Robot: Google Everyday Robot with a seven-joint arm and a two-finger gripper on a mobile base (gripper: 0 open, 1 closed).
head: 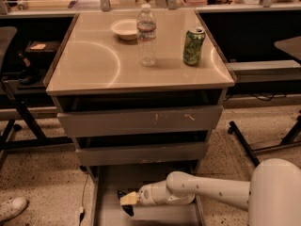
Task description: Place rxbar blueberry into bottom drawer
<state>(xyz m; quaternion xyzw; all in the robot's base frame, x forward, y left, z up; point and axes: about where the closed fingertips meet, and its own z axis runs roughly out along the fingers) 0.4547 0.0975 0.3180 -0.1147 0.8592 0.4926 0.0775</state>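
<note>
My gripper is going to the bottom drawer. It will let go of the rxbar blueberry near the middle of the bottom drawer's grey bottom [139, 207].
The bottom drawer [112, 180] is pulled out at floor level, a wide grey tray under the cabinet. My gripper [126, 202] is low inside it, over the left part of its floor, on the white arm [207, 190] that reaches in from the right. Its tip looks cream with small dark parts around it. I cannot make out the rxbar blueberry as a separate thing; it may be hidden at the gripper's tip.
Two shallower grey drawers [141, 121] sit just above the arm, slightly open. On the cabinet top stand a water bottle [146, 34], a white bowl [124, 29] and a green can [193, 46]. A chair base [244, 142] is at the right, a shoe [11, 207] and cable [83, 206] at the left.
</note>
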